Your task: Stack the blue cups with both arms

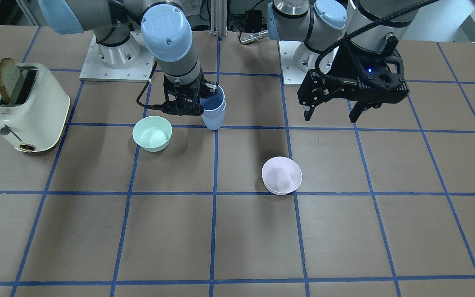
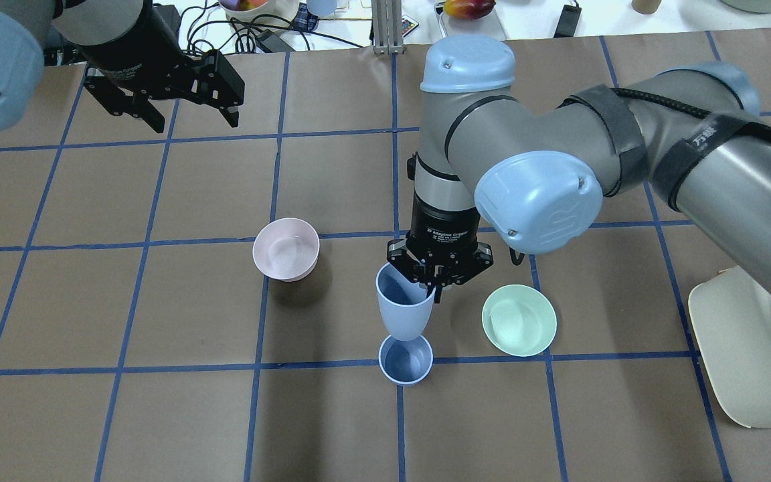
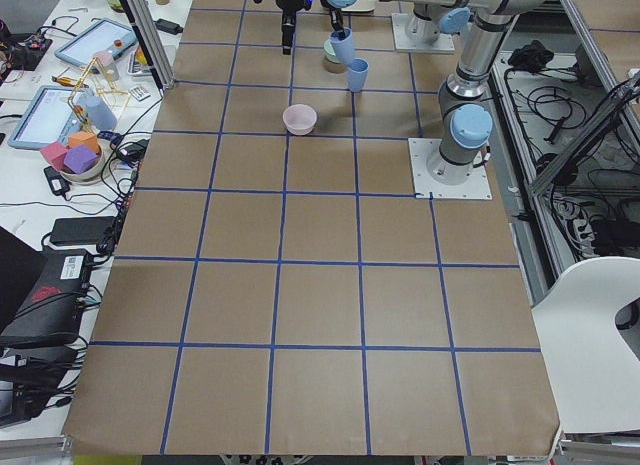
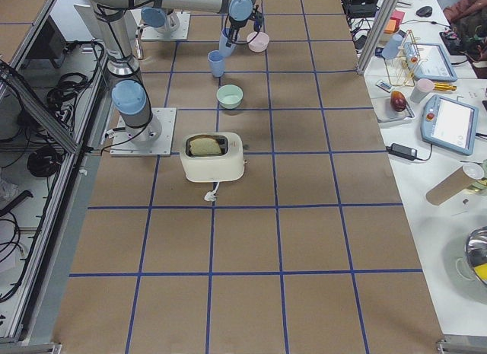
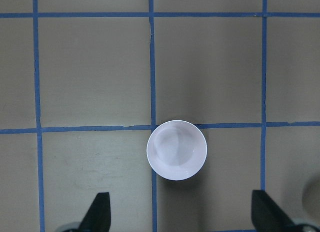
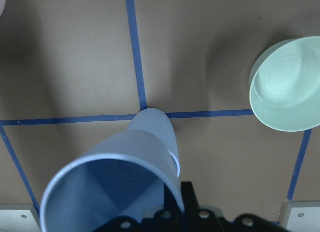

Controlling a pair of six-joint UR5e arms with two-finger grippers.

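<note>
I need to let go of the held blue cup with my right gripper inside the opening of the upright blue cup (image 1: 213, 104) (image 6: 146, 157) next to the mint green bowl.
My right gripper (image 2: 436, 280) is shut on the rim of one blue cup (image 2: 404, 306) and holds it tilted in the air. The cup also shows in the front view (image 1: 213, 100) and fills the right wrist view (image 6: 117, 182). The other blue cup (image 2: 405, 360) stands upright on the table right below it, on a blue tape line (image 1: 214, 120). In the side views the two cups are apart (image 4: 216, 63). My left gripper (image 2: 195, 122) is open and empty, high over the pale pink bowl (image 5: 176, 149).
A mint green bowl (image 2: 519, 320) stands just beside the cups on the right arm's side. The pale pink bowl (image 2: 286, 249) stands one square towards the left arm. A cream toaster (image 1: 27, 109) with a slice of bread stands at the right arm's far side.
</note>
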